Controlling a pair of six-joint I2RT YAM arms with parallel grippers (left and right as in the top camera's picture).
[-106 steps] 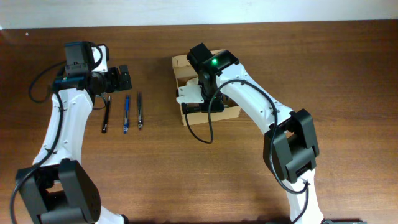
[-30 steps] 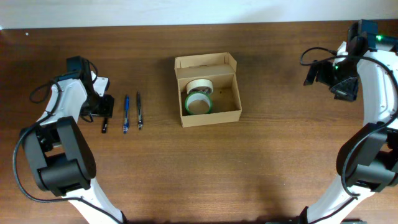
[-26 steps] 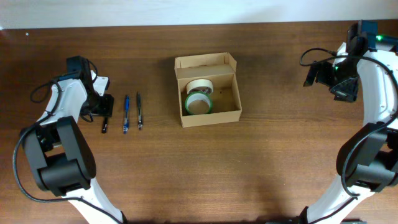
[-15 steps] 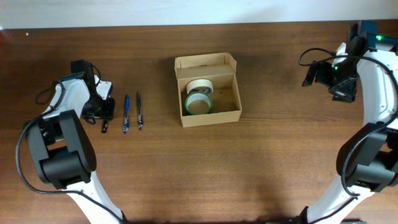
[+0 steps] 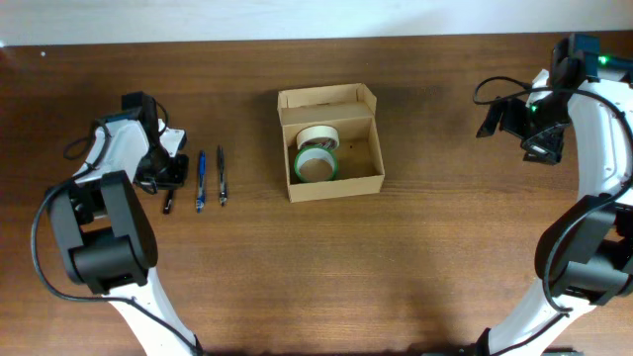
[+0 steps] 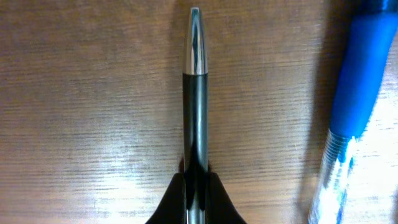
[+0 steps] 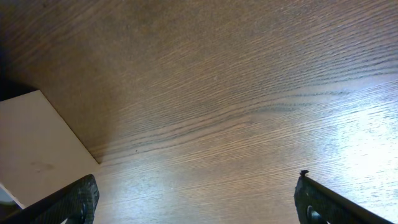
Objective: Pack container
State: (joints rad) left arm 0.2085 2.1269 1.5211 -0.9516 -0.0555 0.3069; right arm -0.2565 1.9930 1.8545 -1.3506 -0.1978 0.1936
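I will release the black pen from my left gripper in the cardboard box (image 5: 340, 175), along the box's near side, next to the green-edged tape roll.
The container (image 5: 374, 148) is an open tan cardboard box at the table's middle, its flap lid (image 5: 326, 97) folded back on the far side. Inside it lie a cream tape roll (image 5: 316, 137) and a green-edged tape roll (image 5: 316, 164). My left gripper (image 5: 167, 181) is down at the far left, shut on a black pen (image 5: 166, 204). In the left wrist view the black fingers (image 6: 174, 199) pinch the pen's barrel (image 6: 194, 106), silver tip pointing away. My right gripper (image 5: 506, 117) hovers open at the far right, with nothing between its fingers (image 7: 74, 200).
A blue pen (image 5: 201, 181) and a dark pen (image 5: 222, 176) lie side by side just right of the black pen; the blue pen (image 6: 354, 93) is close beside my left fingers. A pale flat surface (image 7: 31, 146) shows at the right wrist view's left edge.
My left gripper has shut on the black pen and its arm has shifted slightly right. The right arm has moved from the box to the far right and is now open.
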